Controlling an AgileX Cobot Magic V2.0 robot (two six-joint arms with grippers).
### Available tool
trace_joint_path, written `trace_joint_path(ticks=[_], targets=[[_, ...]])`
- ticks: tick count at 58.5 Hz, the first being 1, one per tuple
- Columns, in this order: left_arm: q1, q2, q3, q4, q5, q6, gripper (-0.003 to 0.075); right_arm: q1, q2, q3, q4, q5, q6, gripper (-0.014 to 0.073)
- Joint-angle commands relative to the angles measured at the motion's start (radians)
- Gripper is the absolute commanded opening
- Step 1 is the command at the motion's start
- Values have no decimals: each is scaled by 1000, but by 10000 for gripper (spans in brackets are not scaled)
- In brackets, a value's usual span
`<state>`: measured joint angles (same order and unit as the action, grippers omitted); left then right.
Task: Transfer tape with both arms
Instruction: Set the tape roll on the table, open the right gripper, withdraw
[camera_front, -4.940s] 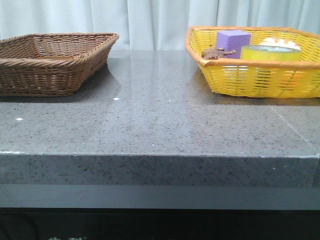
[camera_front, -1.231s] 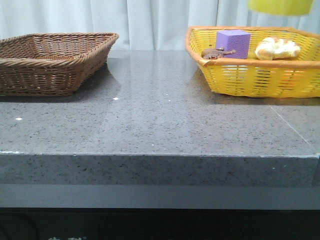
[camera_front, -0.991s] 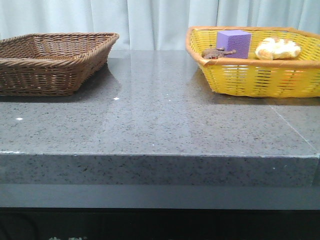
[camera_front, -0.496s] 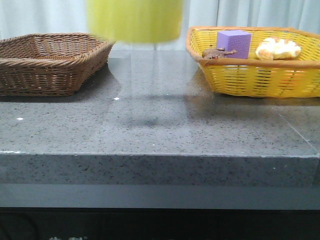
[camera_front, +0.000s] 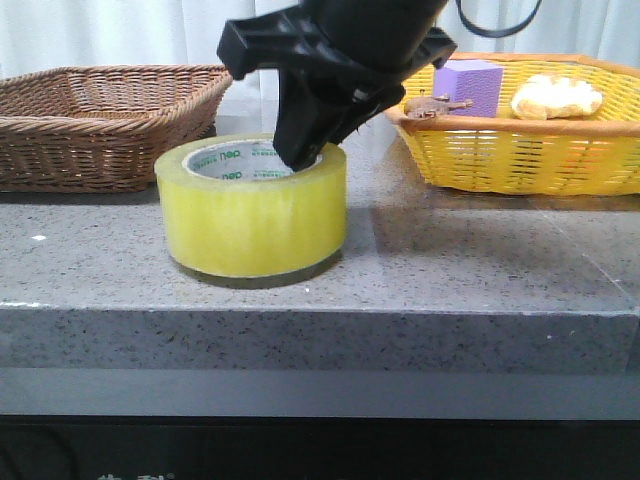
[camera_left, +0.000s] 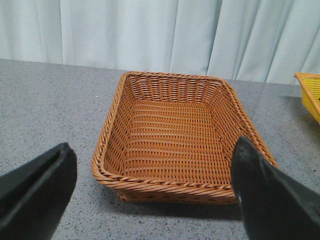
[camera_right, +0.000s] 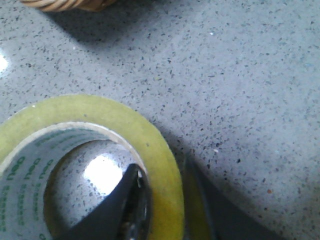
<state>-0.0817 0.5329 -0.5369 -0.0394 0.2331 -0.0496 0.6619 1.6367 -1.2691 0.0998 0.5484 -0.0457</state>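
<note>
My left gripper is to go to the yellow tape next and close on its rim (camera_front: 173, 164) nearest the brown basket, across from my right gripper.
The tape (camera_front: 250, 215), a wide translucent yellow roll with a white core and green lettering, is held just above the grey table (camera_front: 450, 270) near its front edge, between the two baskets. My right gripper (camera_front: 300, 150) reaches down from above and is shut on the roll's wall. In the right wrist view one finger (camera_right: 125, 207) sits inside the core and the other (camera_right: 212, 212) outside, with the tape's wall (camera_right: 157, 150) between them. My left gripper (camera_left: 152, 150) is open and empty, facing the brown basket (camera_left: 165, 185). It is out of the front view.
The brown wicker basket (camera_front: 100, 120) stands at the back left, with nothing in it. A yellow basket (camera_front: 520, 150) at the back right holds a purple block (camera_front: 468, 85), a small brown object (camera_front: 430, 105) and a pale yellow lump (camera_front: 555, 97).
The tape, gone from the yellow basket and blurred in the air a moment ago, now hangs just above the table. The right arm has come down into view with it.
</note>
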Motion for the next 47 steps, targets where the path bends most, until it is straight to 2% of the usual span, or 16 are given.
trace_joint_path(ticks=[1,12,16,28,34,47], targets=[[-4,7,-35,-2,-79,-5,620,0,-45,-17,8,-119,-8,34],[-4,7,-35,-2,-79,-5,620,0,-21,-14,9,-120,-8,42],[-4,7,-35,-2,-79,-5,620,0,-13,-14,15,-114,-8,76],[-4,7,-35,-2,-79,-5,620,0,-20,-15,16,-123,-8,304],[-4,7,-35,-2,-79,-5,620,0,-45,-16,16,-122,-8,387],[-4,7,-35,-2,-79,-5,620,-2,-154,-16,16,-130,-8,391]])
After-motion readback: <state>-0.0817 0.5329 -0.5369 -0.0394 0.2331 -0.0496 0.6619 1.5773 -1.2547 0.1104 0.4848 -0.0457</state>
